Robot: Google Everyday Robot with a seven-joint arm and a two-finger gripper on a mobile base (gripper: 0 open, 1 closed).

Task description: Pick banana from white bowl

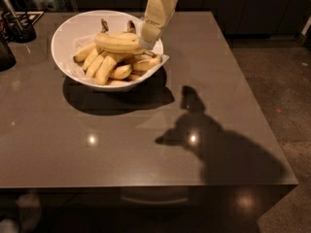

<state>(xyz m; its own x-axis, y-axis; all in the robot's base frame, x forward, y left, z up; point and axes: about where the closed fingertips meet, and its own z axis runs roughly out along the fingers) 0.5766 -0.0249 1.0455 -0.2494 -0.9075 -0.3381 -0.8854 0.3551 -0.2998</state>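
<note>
Next, my gripper goes to the middle of the thick banana (120, 43) lying across the top of the white bowl's heap and closes there.
The white bowl (65, 35) stands on the far left part of the grey table. It holds several slim yellow bananas bunched side by side. The banana (118, 42), thick and curved, lies across the top of them, with dark stems showing behind it. My gripper (146, 41) comes down from the top of the view on a cream-coloured arm (160, 4). Its tip is over the bowl's right side, at the right end of the banana. I cannot tell whether it touches the banana.
A dark holder with utensils (18, 27) and another dark object (5, 55) stand at the table's far left edge. The arm's shadow (214, 144) falls on the table's front right. The floor (286, 81) lies beyond the right edge.
</note>
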